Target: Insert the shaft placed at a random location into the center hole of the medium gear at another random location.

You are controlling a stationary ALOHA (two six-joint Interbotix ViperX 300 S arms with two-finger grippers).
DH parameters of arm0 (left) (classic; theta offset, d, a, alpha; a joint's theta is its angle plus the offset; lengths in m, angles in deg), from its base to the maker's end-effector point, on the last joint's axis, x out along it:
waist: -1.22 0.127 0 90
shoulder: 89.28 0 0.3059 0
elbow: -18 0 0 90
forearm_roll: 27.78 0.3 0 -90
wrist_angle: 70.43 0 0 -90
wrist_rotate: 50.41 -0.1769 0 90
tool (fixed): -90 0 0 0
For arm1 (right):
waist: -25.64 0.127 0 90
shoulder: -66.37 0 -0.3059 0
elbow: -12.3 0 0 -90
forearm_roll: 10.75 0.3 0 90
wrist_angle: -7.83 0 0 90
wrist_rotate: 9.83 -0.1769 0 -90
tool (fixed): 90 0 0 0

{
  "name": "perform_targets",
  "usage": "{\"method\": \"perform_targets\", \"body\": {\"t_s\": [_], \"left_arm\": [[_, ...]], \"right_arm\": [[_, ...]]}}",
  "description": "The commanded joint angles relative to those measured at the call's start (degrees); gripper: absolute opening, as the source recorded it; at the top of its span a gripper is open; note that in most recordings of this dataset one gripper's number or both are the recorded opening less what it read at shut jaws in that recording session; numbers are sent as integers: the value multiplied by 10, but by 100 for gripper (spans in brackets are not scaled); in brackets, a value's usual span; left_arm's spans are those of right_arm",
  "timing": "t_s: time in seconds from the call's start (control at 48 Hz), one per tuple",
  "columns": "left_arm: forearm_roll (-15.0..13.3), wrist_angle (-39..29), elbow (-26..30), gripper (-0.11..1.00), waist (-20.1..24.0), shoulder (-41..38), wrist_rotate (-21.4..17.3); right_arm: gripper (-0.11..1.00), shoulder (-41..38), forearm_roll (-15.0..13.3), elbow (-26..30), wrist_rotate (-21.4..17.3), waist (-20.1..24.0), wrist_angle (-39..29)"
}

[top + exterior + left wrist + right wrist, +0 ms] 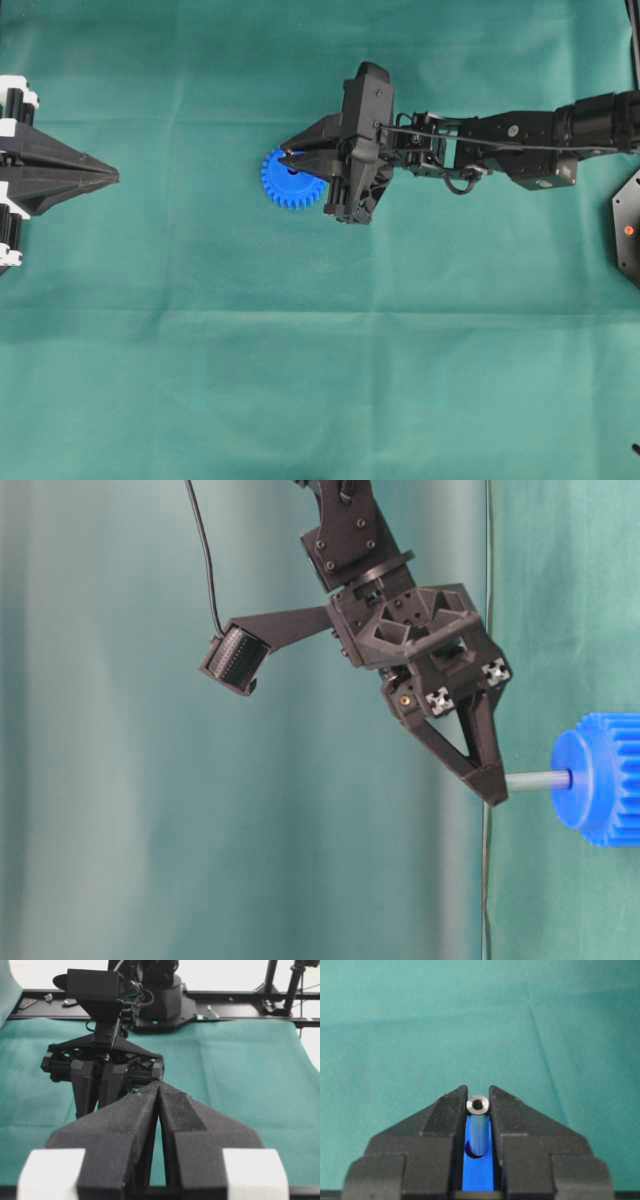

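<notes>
Next, my right gripper lets go of the shaft upright in the center hole of the blue gear [292, 173] [475, 1150] on the green cloth.
The blue medium gear [285, 190] lies flat on the green cloth, partly under my right gripper [284, 157]. The right gripper is shut on the shaft [478, 1105], a small silver pin held upright by its top end between the fingertips. The pin's lower end sits in the center hole [479, 1154] of the gear's hub. In the table-level view the shaft [535, 779] spans from the gripper tip [493, 785] into the hub of the gear [600, 778]. My left gripper [113, 177] is shut and empty, far to the left; its closed fingertips [150, 1091] point toward the right arm.
Green cloth covers the whole table. A black plate with an orange dot [628, 228] sits at the right edge. The right arm [500, 140] stretches in from the right. The black frame and arm base [160, 1000] stand at the cloth's far end.
</notes>
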Motion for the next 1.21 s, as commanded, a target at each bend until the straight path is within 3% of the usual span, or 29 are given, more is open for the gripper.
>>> {"method": "perform_targets", "body": {"t_s": [0.0,1.187], "left_arm": [[2,4,12,0,0,-4,0],[2,2,12,0,0,-4,0]], "right_arm": [[13,0,5,8,3,2,9],[14,-28,11,9,-4,11,-10]]}}
